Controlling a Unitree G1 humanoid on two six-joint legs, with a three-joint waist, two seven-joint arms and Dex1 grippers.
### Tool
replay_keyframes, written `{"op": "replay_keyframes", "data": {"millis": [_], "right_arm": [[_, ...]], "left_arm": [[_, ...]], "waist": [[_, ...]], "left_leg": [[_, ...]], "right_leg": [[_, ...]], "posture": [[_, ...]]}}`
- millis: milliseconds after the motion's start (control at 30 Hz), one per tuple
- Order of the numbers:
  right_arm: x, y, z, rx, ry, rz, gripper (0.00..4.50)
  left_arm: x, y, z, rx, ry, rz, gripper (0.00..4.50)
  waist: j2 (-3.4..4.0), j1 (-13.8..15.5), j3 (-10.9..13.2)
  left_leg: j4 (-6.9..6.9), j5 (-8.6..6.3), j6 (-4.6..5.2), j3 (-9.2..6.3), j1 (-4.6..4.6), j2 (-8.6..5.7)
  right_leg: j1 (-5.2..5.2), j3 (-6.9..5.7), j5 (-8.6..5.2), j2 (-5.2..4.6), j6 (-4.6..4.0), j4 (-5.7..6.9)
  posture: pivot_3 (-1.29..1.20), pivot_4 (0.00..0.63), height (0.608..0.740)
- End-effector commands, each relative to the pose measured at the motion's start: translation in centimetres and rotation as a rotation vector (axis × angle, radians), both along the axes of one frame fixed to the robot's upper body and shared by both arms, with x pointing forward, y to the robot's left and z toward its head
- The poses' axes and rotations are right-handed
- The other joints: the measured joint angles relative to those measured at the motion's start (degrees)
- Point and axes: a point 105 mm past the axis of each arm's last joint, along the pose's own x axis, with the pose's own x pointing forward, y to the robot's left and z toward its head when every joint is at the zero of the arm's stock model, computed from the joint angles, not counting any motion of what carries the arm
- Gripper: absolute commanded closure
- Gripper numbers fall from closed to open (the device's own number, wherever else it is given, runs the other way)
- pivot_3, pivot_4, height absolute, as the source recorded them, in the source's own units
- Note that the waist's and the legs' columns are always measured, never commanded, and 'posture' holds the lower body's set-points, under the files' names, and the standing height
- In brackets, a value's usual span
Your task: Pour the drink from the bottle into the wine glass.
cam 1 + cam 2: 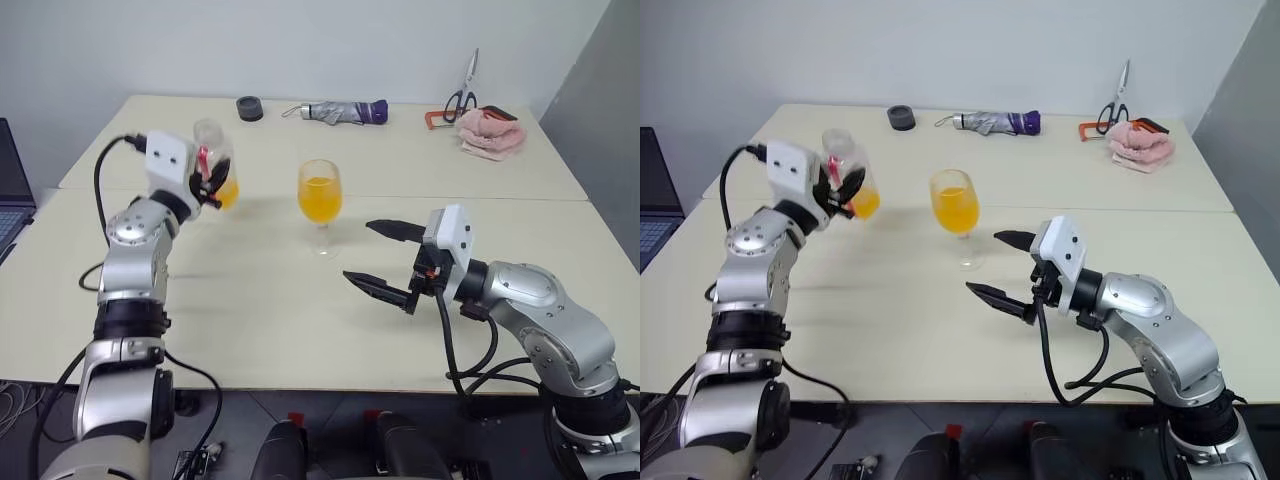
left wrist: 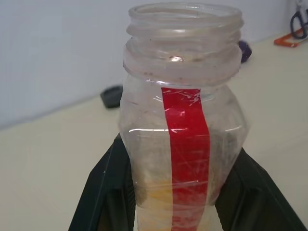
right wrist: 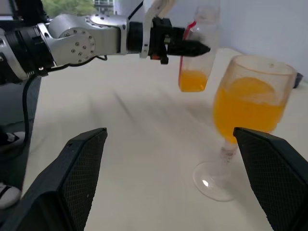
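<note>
Next, my left gripper lets go of the bottle on the table just nearer than the seam (image 1: 208, 235), between the laptop and the wine glass.
The bottle (image 1: 212, 158) is a clear plastic one with a red strip and an open neck, no cap on it. It stands upright above the table at the left, with my left gripper (image 1: 213, 182) shut on its middle. A little orange drink (image 3: 192, 81) rests in its bottom. In the left wrist view the black fingers (image 2: 103, 192) flank the bottle (image 2: 185, 134). The wine glass (image 1: 320, 205) stands mid-table to the bottle's right, its bowl more than half full of orange drink (image 1: 955, 210). My right gripper (image 1: 357, 250) is open, level, just right of and nearer than the glass's foot, touching nothing.
Along the table's far edge lie a black round lid (image 1: 250, 108), a folded umbrella (image 1: 345, 111), scissors (image 1: 463, 95) and a pink cloth (image 1: 490, 135). A laptop (image 1: 10, 195) sits at the left edge. A seam (image 1: 420, 199) runs across the tabletop behind the glass.
</note>
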Motion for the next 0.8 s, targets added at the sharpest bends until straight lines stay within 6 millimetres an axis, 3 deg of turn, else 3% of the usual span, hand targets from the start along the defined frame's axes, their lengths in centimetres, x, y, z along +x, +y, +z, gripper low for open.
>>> {"op": "replay_keyframes", "data": {"millis": [33, 500, 800], "right_arm": [[-0.3, 0.7, 0.5, -0.037, -0.038, 0.039, 0.0], [0.0, 2.1, 0.5, -0.07, -0.05, 0.088, 0.0], [0.2, 2.1, 1.0, -0.059, -0.054, 0.074, 0.0]], "left_arm": [[-1.1, 1.0, 1.8, -0.069, -0.051, 0.025, 2.81], [-1.0, 2.7, -1.4, -0.175, 0.043, 0.046, 2.81], [-0.8, 3.2, -2.1, -0.183, 0.048, 0.059, 2.81]], "waist": [[-0.02, 0.2, 0.0], [-0.05, 0.2, 0.0], [-0.05, 0.2, 0.0]], "left_leg": [[0.01, 0.0, 0.0, 0.0, -0.01, -0.01], [0.02, 0.0, 0.01, 0.0, 0.01, -0.04], [0.01, 0.0, 0.01, -0.01, 0.02, -0.04]], "right_leg": [[0.0, -0.01, 0.0, -0.01, 0.0, -0.01], [0.04, -0.03, 0.0, -0.04, 0.0, -0.03], [0.04, -0.03, 0.0, -0.04, 0.0, -0.03]], "posture": [[0.0, 0.15, 0.74], [0.0, 0.15, 0.74], [0.0, 0.15, 0.74]]}}
